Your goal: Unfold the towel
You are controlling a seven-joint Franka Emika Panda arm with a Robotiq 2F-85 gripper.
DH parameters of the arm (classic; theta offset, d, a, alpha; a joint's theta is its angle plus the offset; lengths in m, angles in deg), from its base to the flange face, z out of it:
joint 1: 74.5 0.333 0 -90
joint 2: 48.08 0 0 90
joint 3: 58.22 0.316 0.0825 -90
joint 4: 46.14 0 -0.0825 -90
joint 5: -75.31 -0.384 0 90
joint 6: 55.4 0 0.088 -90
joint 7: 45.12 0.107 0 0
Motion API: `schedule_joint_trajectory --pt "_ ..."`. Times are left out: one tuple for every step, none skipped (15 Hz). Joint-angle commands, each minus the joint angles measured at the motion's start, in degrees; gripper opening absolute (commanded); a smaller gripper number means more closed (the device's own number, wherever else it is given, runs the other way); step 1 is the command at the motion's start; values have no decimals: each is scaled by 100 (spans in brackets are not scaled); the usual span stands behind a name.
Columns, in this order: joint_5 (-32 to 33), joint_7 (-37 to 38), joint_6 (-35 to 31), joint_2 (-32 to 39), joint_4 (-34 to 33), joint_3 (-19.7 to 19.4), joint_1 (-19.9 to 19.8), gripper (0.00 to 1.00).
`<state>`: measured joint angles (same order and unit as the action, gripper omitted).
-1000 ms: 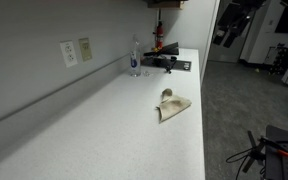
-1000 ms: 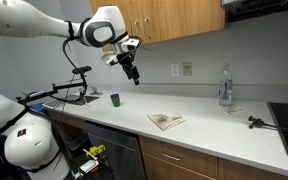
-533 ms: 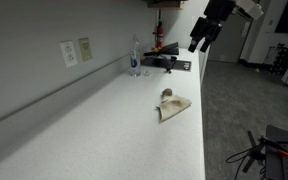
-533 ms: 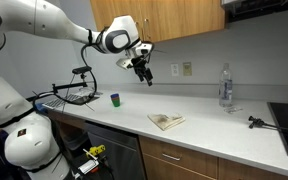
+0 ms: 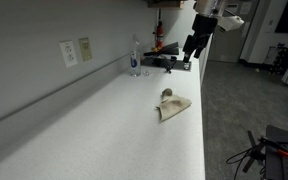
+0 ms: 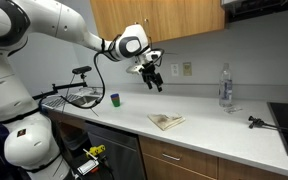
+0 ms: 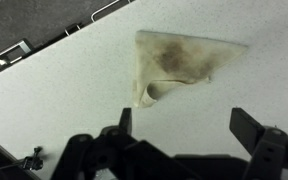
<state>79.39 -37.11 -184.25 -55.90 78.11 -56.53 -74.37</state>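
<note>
The robot's gripper needs to grasp the curled-up corner (image 5: 167,93) (image 7: 146,97) of the beige towel, since that corner sticks up from the counter.
A folded beige towel (image 5: 172,105) with brownish stains lies on the white countertop near its front edge; it also shows in an exterior view (image 6: 166,121) and in the wrist view (image 7: 179,62). My gripper (image 5: 192,46) hangs high in the air above the counter, well apart from the towel; it also shows in an exterior view (image 6: 156,82). In the wrist view the two fingers (image 7: 187,125) are spread wide with nothing between them, and the towel lies below and ahead of them.
A clear bottle (image 5: 135,57) stands by the wall (image 6: 224,86). A black stovetop (image 5: 170,63) is at the counter's far end. A small green cup (image 6: 114,99) stands on the counter. Wall outlets (image 5: 77,51) are on the backsplash.
The arm has swung over the counter toward the towel and come lower; the gripper stays open. The towel has not moved.
</note>
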Motion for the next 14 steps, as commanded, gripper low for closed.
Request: schedule_joint_trajectory --pt "2 -3 11 7 -16 -4 2 100" --pt "2 -3 11 6 -23 -3 3 100" --pt "2 -3 11 6 -28 -3 3 100" --pt "87 147 -83 98 -59 0 -28 100" --pt "84 229 -81 198 -114 -6 -40 100" --pt "107 294 -160 345 -173 -18 -56 100" --pt "126 329 -208 471 -216 -32 -64 100" --pt "249 321 -313 657 -265 -43 -73 100" --pt "297 267 -395 829 -306 -64 -69 100" --pt "407 261 -509 995 -340 -87 -65 100" --pt "538 217 -611 1198 -399 -114 -55 100" --pt "581 117 -663 1389 -478 -143 -37 100" --pt "710 116 -749 1587 -565 -171 -21 100" --pt "862 107 -824 1768 -661 -197 4 100"
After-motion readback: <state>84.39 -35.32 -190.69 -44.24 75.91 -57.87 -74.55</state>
